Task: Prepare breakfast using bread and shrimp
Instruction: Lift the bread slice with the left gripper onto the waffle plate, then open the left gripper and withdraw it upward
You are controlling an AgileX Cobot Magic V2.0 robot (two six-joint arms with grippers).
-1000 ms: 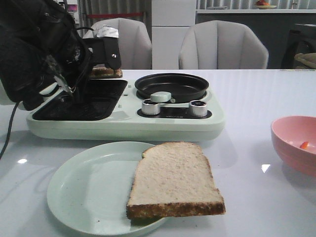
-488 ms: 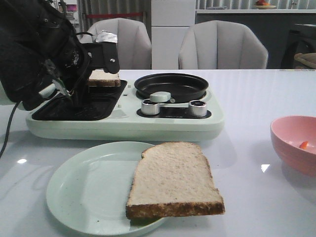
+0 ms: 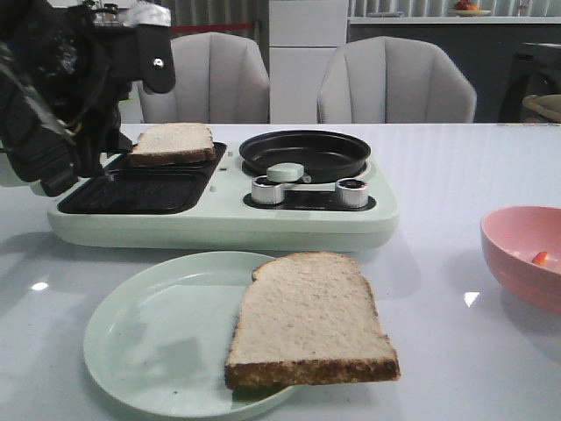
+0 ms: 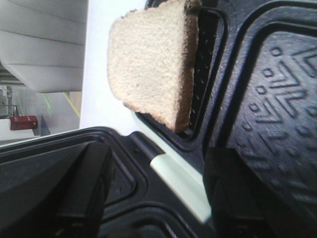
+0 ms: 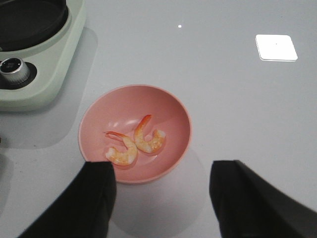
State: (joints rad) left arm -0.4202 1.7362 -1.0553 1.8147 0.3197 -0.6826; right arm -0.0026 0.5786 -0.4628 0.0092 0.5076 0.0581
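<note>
I should next move my right gripper to the bread slice on the pale green plate and close it on the slice's edge [image 3: 362,292] facing the pink bowl.
One bread slice [image 3: 173,143] lies at the far end of the appliance's black griddle plate [image 3: 140,191], resting on its rim. It also shows in the left wrist view [image 4: 148,64]. My left gripper [image 4: 158,193] is open and empty, raised above the griddle, clear of that slice; one finger [image 3: 155,61] shows in the front view. The second bread slice [image 3: 307,320] lies on a pale green plate [image 3: 149,342]. Two shrimp [image 5: 123,151] [image 5: 148,139] lie in a pink bowl [image 5: 124,101]. My right gripper [image 5: 161,198] is open and empty above the bowl.
The pale green appliance [image 3: 219,224] has a round black pan [image 3: 305,153] and two silver knobs [image 3: 268,190] [image 3: 351,193]. The pink bowl [image 3: 517,237] stands at the table's right side. Two grey chairs [image 3: 394,83] stand behind the table.
My left gripper has let go of the bread slice and risen up and to the left. The slice now lies on the far end of the griddle.
</note>
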